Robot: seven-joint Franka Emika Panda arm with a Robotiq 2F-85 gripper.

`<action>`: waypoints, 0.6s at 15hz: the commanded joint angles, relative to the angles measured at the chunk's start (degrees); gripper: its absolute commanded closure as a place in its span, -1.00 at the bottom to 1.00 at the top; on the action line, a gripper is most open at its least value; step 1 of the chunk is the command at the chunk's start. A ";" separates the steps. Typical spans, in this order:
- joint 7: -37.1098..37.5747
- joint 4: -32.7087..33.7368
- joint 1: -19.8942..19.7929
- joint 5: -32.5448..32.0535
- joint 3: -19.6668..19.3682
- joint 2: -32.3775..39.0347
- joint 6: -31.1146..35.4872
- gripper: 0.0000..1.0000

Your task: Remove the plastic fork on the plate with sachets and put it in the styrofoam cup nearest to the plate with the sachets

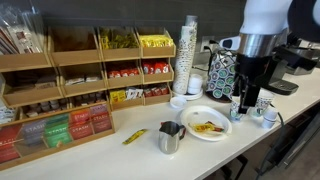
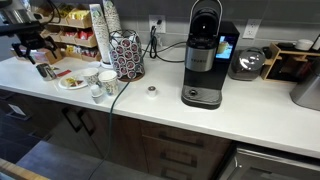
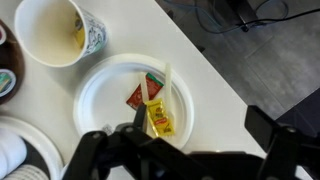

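Observation:
I need to next move my gripper to the white plastic fork's handle (image 1: 222, 128) (image 3: 169, 82), near the plate's rim beyond the red-orange sachet, and close it there.
The round white plate (image 3: 100, 100) lies on the white counter and also shows in both exterior views (image 1: 207, 133) (image 2: 70, 85). On it lie a red-orange sachet (image 3: 143, 92) and a yellow sachet (image 3: 160, 120). The white plastic fork (image 3: 166, 78) lies along their right side, on the plate. A patterned paper cup (image 3: 50, 30) with a yellow sachet inside stands just beside the plate's rim. My gripper (image 3: 185, 150) hovers above the plate's near edge with its dark fingers spread wide and nothing between them. It also shows in an exterior view (image 1: 245, 98).
A steel pitcher (image 1: 170, 138) stands beside the plate. More cups (image 1: 264, 108) stand close by, with a tall cup stack (image 1: 189, 55) and a pod holder (image 1: 222, 70) behind. Wooden racks (image 1: 80, 75) line the wall. The counter's edge (image 3: 215, 70) runs next to the plate.

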 commanded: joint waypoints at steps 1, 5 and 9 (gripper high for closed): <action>0.45 0.45 -1.67 0.03 1.53 2.65 0.19 -1.00; 1.05 2.35 -2.23 -0.12 1.73 7.32 0.37 -1.00; -2.53 1.80 -3.04 1.77 2.70 11.97 8.18 -1.00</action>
